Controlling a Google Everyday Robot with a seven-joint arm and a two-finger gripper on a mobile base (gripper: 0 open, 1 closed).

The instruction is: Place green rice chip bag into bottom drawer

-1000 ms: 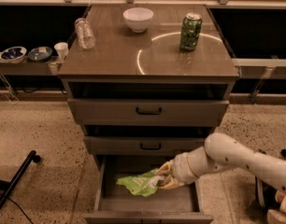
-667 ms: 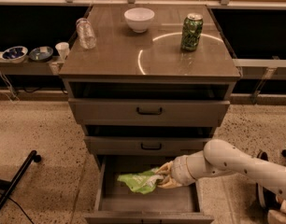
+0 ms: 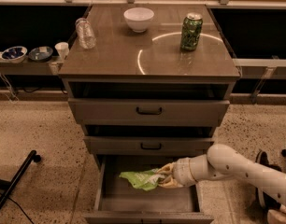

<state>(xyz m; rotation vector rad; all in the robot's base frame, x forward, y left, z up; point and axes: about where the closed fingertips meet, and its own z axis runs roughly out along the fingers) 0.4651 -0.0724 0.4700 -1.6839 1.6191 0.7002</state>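
Note:
My gripper has the green rice chip bag, still high over the open bottom drawer. It will let go of the bag near the middle of the bottom drawer's grey bottom (image 3: 140, 180).
The lime-green rice chip bag (image 3: 140, 179) is over the open bottom drawer (image 3: 147, 200), near the middle of its grey floor. My gripper (image 3: 164, 176) reaches in from the right on a white arm and is shut on the bag's right end. The bag's left end reaches toward the drawer's left side. I cannot tell whether the bag touches the floor.
Two shallower drawers with black handles (image 3: 149, 111) sit shut above. On the cabinet top stand a dark green soda can (image 3: 191, 31), a white bowl (image 3: 139, 19) and a clear bottle (image 3: 85, 32). A black stand leg (image 3: 14, 183) lies on the floor at left.
The gripper with the bag has moved down, over the bottom drawer. The bag stays held.

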